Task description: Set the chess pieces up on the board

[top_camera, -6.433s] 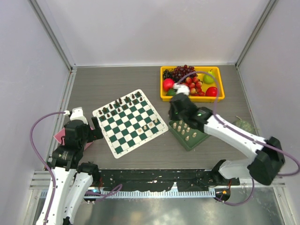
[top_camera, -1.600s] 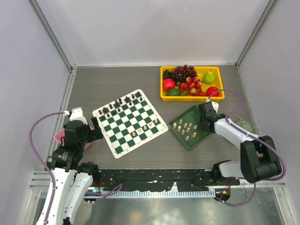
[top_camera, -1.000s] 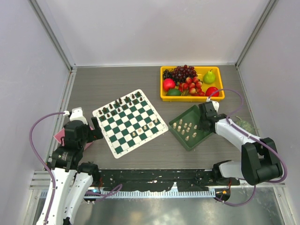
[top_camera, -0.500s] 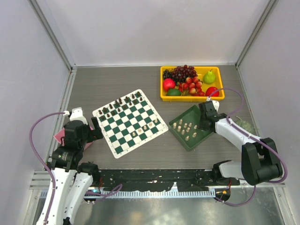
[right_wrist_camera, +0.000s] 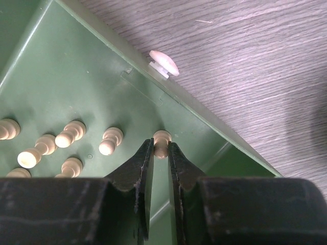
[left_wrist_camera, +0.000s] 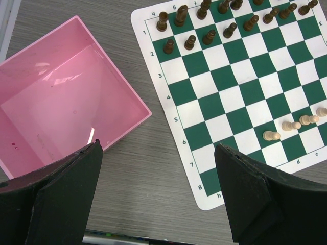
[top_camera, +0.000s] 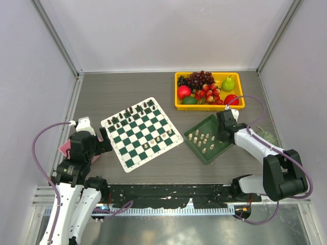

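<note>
Next, my right gripper releases the cream piece on the white square extending the board's cream row (top_camera: 139, 149) toward my left gripper.
The green and white checkered board (top_camera: 141, 133) lies left of centre, with dark pieces (top_camera: 134, 112) along its far edge and a few cream chess pieces (top_camera: 156, 140) near its near edge. They also show in the left wrist view (left_wrist_camera: 294, 125). More cream pieces (top_camera: 202, 140) stand in the plain dark green tray (top_camera: 212, 153). My right gripper (top_camera: 220, 133) is down in the tray's right corner, shut on one cream piece (right_wrist_camera: 162, 144); several others (right_wrist_camera: 71, 133) stand to its left. My left gripper (top_camera: 104, 144) is open and empty above the table by the board's left corner (left_wrist_camera: 157, 150).
A pink box (left_wrist_camera: 61, 112) sits left of the board, under my left gripper's left finger. A yellow tray (top_camera: 209, 107) of fruit stands behind the green tray. A small white knob-shaped thing (right_wrist_camera: 163, 62) sits against the green tray's outer wall.
Since the oldest frame my right arm has swung from the green tray's far-left side to its right corner. Over the last second nothing visibly moves. The left arm is still.
</note>
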`<state>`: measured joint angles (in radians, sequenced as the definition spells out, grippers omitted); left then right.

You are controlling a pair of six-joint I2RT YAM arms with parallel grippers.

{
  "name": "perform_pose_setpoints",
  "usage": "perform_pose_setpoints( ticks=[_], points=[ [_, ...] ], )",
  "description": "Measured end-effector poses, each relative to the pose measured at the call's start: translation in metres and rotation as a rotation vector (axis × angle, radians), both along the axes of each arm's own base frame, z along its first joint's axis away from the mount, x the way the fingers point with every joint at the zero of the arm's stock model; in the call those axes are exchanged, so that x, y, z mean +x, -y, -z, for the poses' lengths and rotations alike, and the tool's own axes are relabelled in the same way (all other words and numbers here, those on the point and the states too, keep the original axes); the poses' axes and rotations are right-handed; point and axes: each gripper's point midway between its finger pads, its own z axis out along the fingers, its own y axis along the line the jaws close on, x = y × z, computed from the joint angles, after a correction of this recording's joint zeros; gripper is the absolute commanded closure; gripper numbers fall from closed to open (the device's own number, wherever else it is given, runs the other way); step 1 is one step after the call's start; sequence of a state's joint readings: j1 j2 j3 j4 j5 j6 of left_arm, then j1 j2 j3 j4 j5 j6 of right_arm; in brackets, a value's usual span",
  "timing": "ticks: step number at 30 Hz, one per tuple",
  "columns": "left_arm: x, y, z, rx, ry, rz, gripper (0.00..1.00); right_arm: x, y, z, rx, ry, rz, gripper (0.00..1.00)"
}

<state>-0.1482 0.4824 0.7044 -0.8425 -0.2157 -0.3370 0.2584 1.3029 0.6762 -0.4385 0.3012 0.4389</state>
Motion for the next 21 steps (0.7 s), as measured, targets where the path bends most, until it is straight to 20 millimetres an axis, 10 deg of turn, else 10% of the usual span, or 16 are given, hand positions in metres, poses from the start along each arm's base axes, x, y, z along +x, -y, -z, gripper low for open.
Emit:
perform_pose_setpoints(
  ticks=[10,21],
  points=[
    [0.0,0.0,0.0,0.0,0.0,0.0,0.01,0.002,-0.006,-0.016,0.035,0.047,-0.034,0.88],
    [0.0,0.0,0.0,0.0,0.0,0.0,0.01,0.014,-0.056,-0.102,0.138,0.263,-0.184,0.89]
  ],
)
